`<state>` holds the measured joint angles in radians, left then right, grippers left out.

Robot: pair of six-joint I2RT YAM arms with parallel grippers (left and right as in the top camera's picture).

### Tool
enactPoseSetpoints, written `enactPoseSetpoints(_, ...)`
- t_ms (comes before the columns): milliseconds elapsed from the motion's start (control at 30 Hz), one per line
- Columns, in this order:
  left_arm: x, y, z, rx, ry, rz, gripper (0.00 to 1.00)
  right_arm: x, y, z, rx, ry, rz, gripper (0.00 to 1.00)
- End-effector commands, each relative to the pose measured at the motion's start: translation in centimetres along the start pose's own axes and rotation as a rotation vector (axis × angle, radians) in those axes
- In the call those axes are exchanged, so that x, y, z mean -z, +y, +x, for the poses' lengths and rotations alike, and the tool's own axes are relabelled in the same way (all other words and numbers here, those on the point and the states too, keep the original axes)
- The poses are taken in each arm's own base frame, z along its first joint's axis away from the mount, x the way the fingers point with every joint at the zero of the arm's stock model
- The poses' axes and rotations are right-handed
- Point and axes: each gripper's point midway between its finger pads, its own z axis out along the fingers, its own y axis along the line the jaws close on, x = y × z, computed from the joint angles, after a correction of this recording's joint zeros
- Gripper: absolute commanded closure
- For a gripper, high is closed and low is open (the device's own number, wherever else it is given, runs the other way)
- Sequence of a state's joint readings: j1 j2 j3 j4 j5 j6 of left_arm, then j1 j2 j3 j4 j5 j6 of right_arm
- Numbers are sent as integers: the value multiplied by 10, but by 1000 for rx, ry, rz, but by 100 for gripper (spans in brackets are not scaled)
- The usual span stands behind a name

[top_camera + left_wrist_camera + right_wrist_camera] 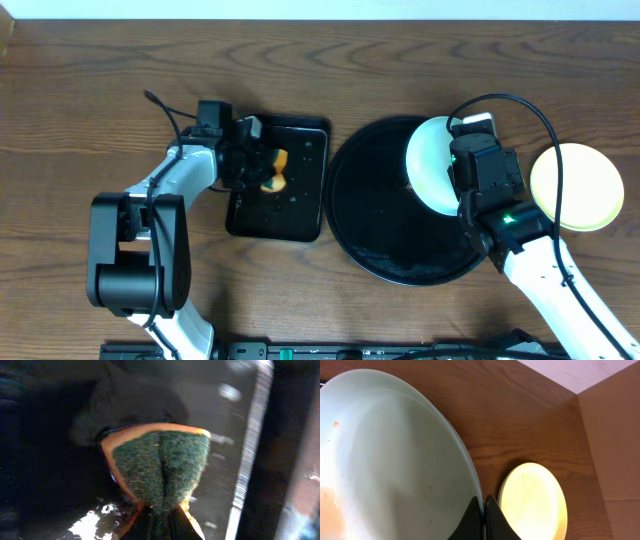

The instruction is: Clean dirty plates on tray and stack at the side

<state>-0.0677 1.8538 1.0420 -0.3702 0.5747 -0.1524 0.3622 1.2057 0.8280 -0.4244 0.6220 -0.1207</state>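
Observation:
My left gripper has the green and orange sponge. Next, I let go of it on the middle of the smaller rectangular black tray (280, 188).
A pale mint-blue plate (428, 165) stands tilted on edge over the right side of the round black tray (385, 215). My right gripper (453, 160) is shut on its rim. In the right wrist view the plate (390, 460) fills the left half, with a few tiny orange specks, and the right gripper (484, 519) pinches its edge. A pale yellow plate (577, 187) (532, 502) lies flat on the table to the right of the tray. My left gripper (256, 165) (161, 512) is shut on a green and orange sponge (275, 172) (160, 467), squeezing it into a fold.
The sponge hangs over a smaller rectangular black tray (290, 215) left of the round one, wet with droplets (92, 525). A cardboard wall (615, 435) stands beyond the yellow plate. Wood table (90, 110) surrounds both trays.

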Motion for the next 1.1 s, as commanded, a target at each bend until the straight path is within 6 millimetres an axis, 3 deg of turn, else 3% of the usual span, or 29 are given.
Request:
enactPoseSetpoints(0,-13,-33,24,-144,86,107,92,3,-8,-7,-42,-27,28,99)
enactPoseSetpoints(133,-17,12,21,-170,61,-239,92,1,-14,-7,-57,-26,45,99)
enactPoseSetpoints(233,0,56,10,-28,-22,-517,92,0,-19,-6,-64,-22,66,99)
enactPoseSetpoints(300,6,65,9,75,-54,-549,92,0,-15,-8,-66,-30,44,99)
enactPoseSetpoints(367,1,56,10,135,-54,-482,92,1,1,-12,-25,-48,-41,99)
enactPoseSetpoints(433,-13,21,12,35,1,-271,92,4,17,-15,44,-67,-116,99)
enactPoseSetpoints(500,-18,2,15,-82,35,-157,92,3,3,-13,8,-52,-31,99)
enactPoseSetpoints(567,-13,18,11,-77,15,-252,92,3,-27,-8,-92,-27,135,99)
enactPoseSetpoints(600,-9,30,8,-44,-5,-318,92,3,-32,-7,-105,-24,160,99)
enactPoseSetpoints(667,0,52,6,90,-51,-444,92,2,-18,-10,-78,-34,76,99)
enactPoseSetpoints(700,-2,46,7,129,-48,-402,92,2,15,-14,22,-61,-113,99)
enactPoseSetpoints(733,-7,35,8,101,-30,-341,93,4,25,-16,40,-73,-174,99)
enactPoseSetpoints(767,-11,23,10,62,-9,-273,92,4,24,-16,18,-71,-164,99)
enactPoseSetpoints(833,-19,-9,18,-74,46,-109,93,1,1,-13,-93,-51,-39,99)
enactPoseSetpoints(867,-20,-16,21,-110,62,-80,93,1,-7,-12,-124,-44,10,99)
enactPoseSetpoints(1067,-25,-12,36,-215,109,-170,92,0,-12,-8,-125,-31,35,99)
